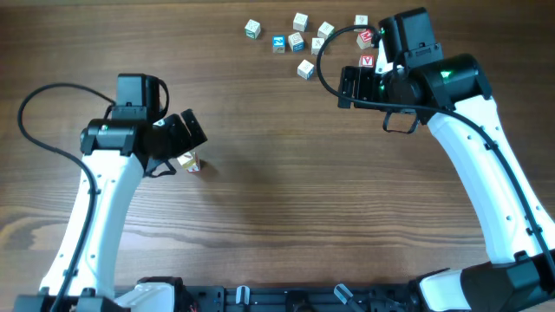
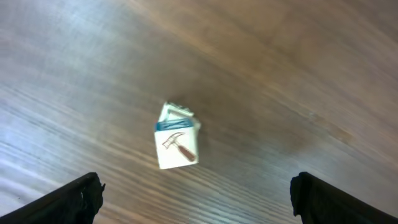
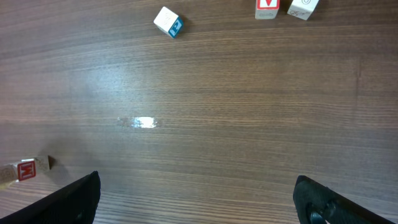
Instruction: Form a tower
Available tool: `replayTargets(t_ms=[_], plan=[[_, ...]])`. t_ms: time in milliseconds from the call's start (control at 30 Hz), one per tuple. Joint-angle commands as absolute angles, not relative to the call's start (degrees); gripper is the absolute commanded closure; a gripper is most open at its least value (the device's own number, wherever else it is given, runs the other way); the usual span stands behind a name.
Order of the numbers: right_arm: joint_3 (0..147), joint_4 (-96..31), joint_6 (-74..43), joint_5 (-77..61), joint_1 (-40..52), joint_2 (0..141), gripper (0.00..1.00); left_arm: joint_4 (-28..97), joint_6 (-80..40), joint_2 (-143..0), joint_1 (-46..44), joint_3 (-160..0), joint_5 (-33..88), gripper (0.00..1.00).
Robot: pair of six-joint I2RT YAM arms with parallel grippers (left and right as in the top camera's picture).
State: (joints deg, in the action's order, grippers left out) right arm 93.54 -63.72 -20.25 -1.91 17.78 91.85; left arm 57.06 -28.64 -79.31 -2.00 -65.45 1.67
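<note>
The hammer cube is crooked on the cube under it, so the robot's left gripper should grip the hammer cube's sides [image 2: 176, 147] and straighten it before the tower gets taller.
The tower [image 1: 190, 162] is a small stack of pale wooden cubes standing left of the table's middle. In the left wrist view the tower [image 2: 177, 144] is seen from above. Its top face carries a brown hammer picture, and a blue side of the same cube shows too. My left gripper [image 1: 180, 146] hovers just over and beside it. The left gripper [image 2: 196, 205] is open, its black fingers [image 2: 78, 200] wide apart, and the stack stands ahead of the tips, untouched. My right gripper [image 1: 346, 87] is open over bare wood at the back right. In its wrist view the right gripper [image 3: 199, 202] holds nothing.
Several loose letter cubes [image 1: 300, 41] lie scattered along the table's back edge. A red-lettered cube [image 1: 367, 61] sits by the right gripper. The right wrist view shows a blue-marked cube [image 3: 168, 21], a red V cube [image 3: 267, 8] and a red-marked cube [image 3: 18, 169] at the left edge.
</note>
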Motion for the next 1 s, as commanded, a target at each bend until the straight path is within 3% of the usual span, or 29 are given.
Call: replayTargets(t_ms=[0, 467, 600, 800, 867, 967], plan=[[93.19, -63.77, -19.44, -2.59, 17.65, 91.72, 0.00, 58.89, -36.99, -82.78, -2.13, -66.22, -0.51, 0.00], [93.19, -63.92, -19.49, -2.59, 17.65, 91.72, 0.00, 57.69, -39.48, -94.28, -2.13, -66.22, -0.80, 0.20], [93.19, -63.92, -19.49, -2.59, 17.65, 91.72, 0.00, 57.47, -39.48, -96.40, -2.13, -66.22, -1.17, 0.39], [93.19, -63.90, -19.49, -2.59, 17.65, 91.72, 0.00, 57.43, -39.48, -96.44, -2.13, -66.22, -1.19, 0.41], [93.19, -63.86, -19.49, -2.59, 17.65, 91.72, 0.00, 57.41, -39.48, -96.44, -2.11, -66.24, -1.19, 0.50], [93.19, -63.72, -19.51, -2.59, 17.65, 91.72, 0.00, 57.41, -39.48, -96.44, -2.13, -66.24, -1.19, 0.54]])
